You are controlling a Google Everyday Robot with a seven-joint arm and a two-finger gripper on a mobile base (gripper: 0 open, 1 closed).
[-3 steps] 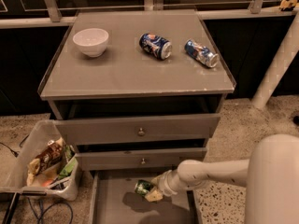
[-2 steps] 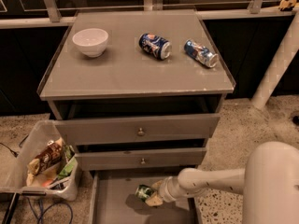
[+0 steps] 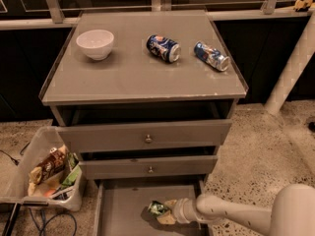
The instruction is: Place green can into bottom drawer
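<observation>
My gripper will let go of the green can on the middle of the open bottom drawer's inside [image 3: 157,214]. It's too early to let go now, as the can is still held above that drawer's bottom and needs to go lower first.
The green can [image 3: 157,208] lies low inside the open bottom drawer [image 3: 120,210], near the middle of its floor; I cannot tell if it touches the floor. My gripper [image 3: 165,212] reaches in from the right on a white arm, and its tan fingers [image 3: 167,219] are closed around the can's right end. The can's far side is hidden by the fingers.
On the cabinet top [image 3: 123,77] stand a white bowl [image 3: 95,43] and two blue cans [image 3: 163,47] [image 3: 211,56] lying on their sides. Two knobbed drawers [image 3: 147,137] sit above, closed. A clear bin of snacks [image 3: 49,171] stands on the floor at left.
My gripper has moved down and toward the drawer's front with the green can in it, so the can sits lower in the drawer. Nothing on the cabinet top moved.
</observation>
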